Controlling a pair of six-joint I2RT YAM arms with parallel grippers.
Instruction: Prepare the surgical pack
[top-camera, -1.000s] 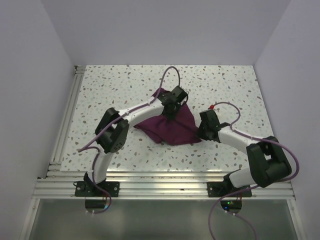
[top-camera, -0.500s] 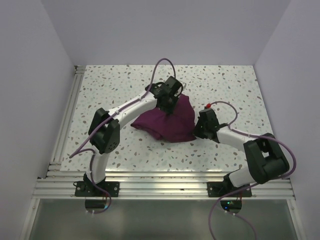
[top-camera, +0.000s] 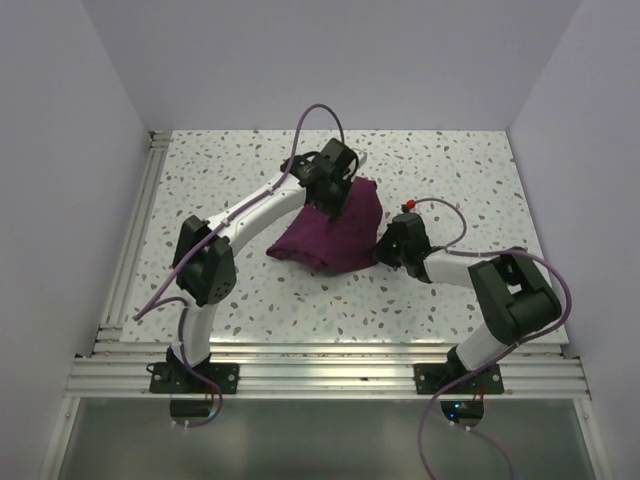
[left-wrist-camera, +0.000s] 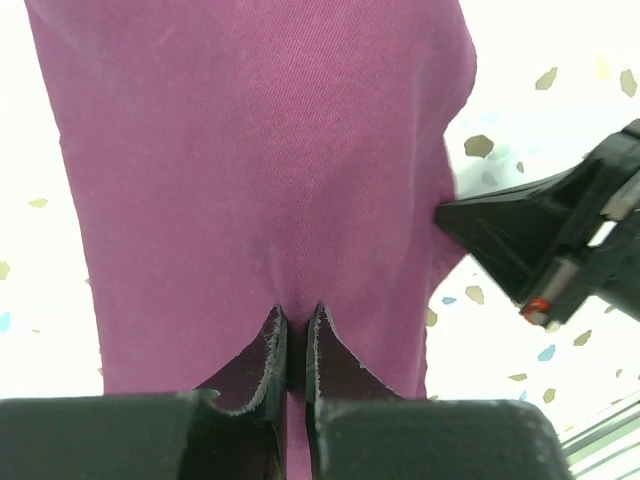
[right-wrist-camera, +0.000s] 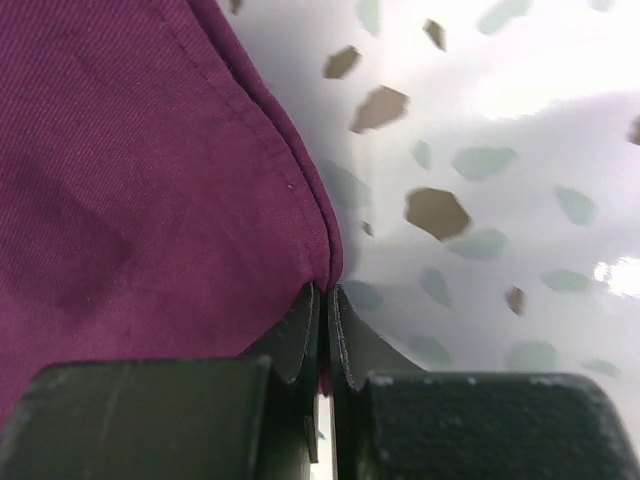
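The cloth's side spreads wide while my right gripper pinches the cloth's hemmed corner, so that gripper should keep hold of the corner and tuck it inward next.
The surgical pack is a deep purple-maroon cloth (top-camera: 335, 232), bunched in the middle of the speckled table. No steel tray shows. My left gripper (top-camera: 334, 210) is shut on the cloth's far part; in the left wrist view (left-wrist-camera: 296, 320) the cloth (left-wrist-camera: 260, 150) is pinched between its fingertips and stretches away from them. My right gripper (top-camera: 381, 252) is shut on the cloth's right hemmed corner; in the right wrist view (right-wrist-camera: 325, 295) the hem (right-wrist-camera: 150, 190) runs into its closed tips. The right gripper's body also shows in the left wrist view (left-wrist-camera: 545, 235).
The speckled tabletop (top-camera: 450, 170) lies within white walls at the back and sides. An aluminium rail (top-camera: 135, 230) runs along the left edge and another (top-camera: 320, 360) along the front. Purple cables loop above both arms.
Both grippers have moved away from me and leftward with the cloth, which has bunched narrower. The left arm has stretched farther, and the right gripper has closed in toward the cloth's right side.
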